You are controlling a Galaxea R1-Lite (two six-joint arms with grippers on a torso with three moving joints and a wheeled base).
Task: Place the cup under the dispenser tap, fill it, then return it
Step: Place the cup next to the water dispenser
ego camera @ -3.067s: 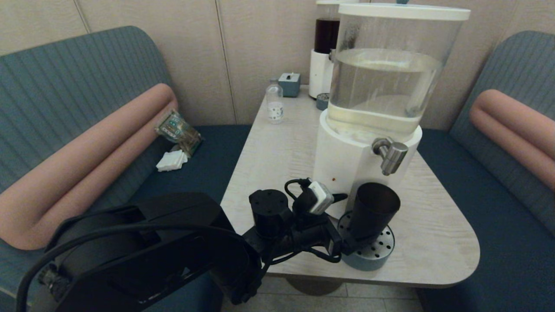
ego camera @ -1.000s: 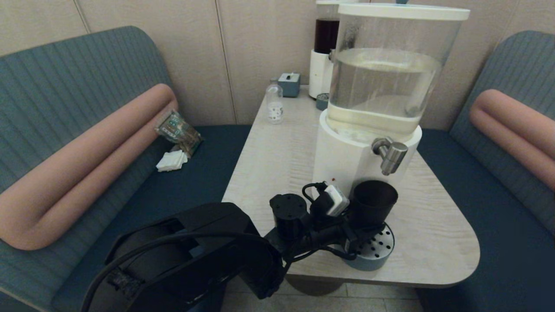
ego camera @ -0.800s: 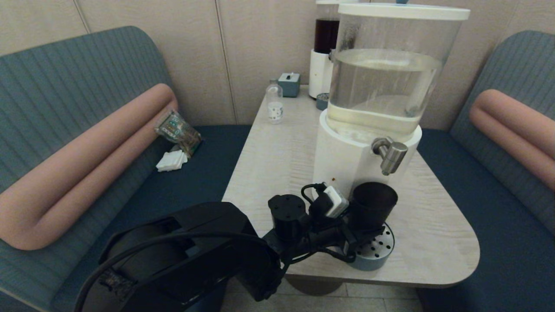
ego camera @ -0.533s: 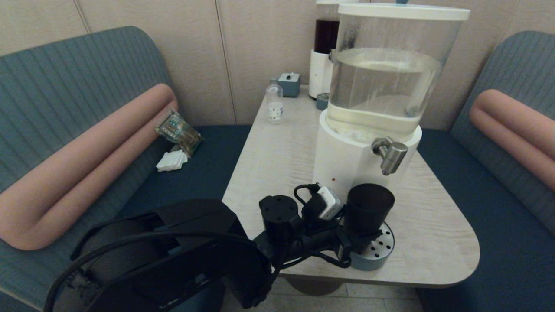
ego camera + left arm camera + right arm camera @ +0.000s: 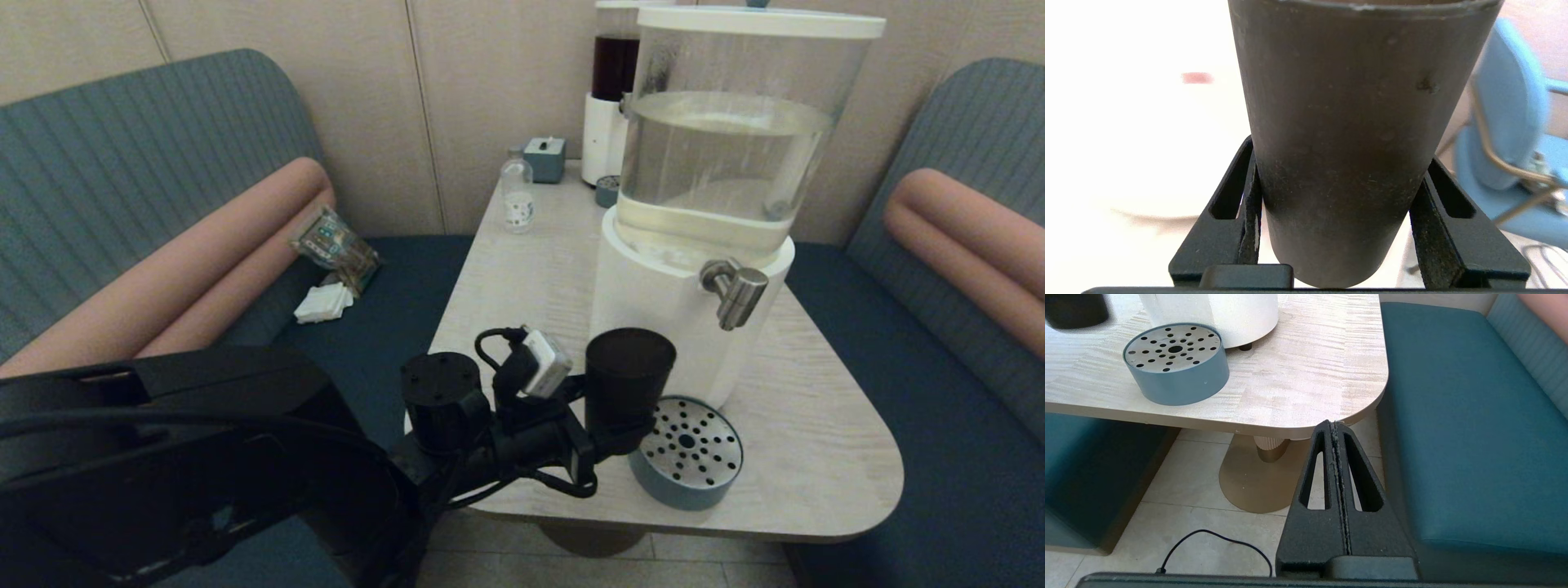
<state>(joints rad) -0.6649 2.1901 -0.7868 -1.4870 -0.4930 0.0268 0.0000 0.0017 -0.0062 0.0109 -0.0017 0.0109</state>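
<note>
My left gripper will let go of the cup on the table [image 5: 489,345], by the edge that is nearest to the napkins.
The dark tapered cup [image 5: 629,376] hangs upright above the table, left of the round perforated drip tray [image 5: 687,461] and clear of it. My left gripper [image 5: 608,445] is shut on the cup's lower part; in the left wrist view the cup [image 5: 1355,134] fills the space between both fingers [image 5: 1247,204]. The steel dispenser tap [image 5: 737,292] juts from the white base of the big clear-tank dispenser [image 5: 727,163], up and to the right of the cup. My right gripper [image 5: 1336,426] is parked shut in front of the table's front right corner.
A small clear bottle [image 5: 517,196], a little blue-grey box [image 5: 545,158] and a smaller dispenser with dark red liquid [image 5: 611,90] stand at the table's far end. Blue benches with pink bolsters flank the table [image 5: 816,457]. A packet [image 5: 335,245] and napkins [image 5: 322,304] lie on the left seat.
My left gripper has carried the cup leftward and a little up, off the drip tray and away from under the tap. The left arm has swung back toward me.
</note>
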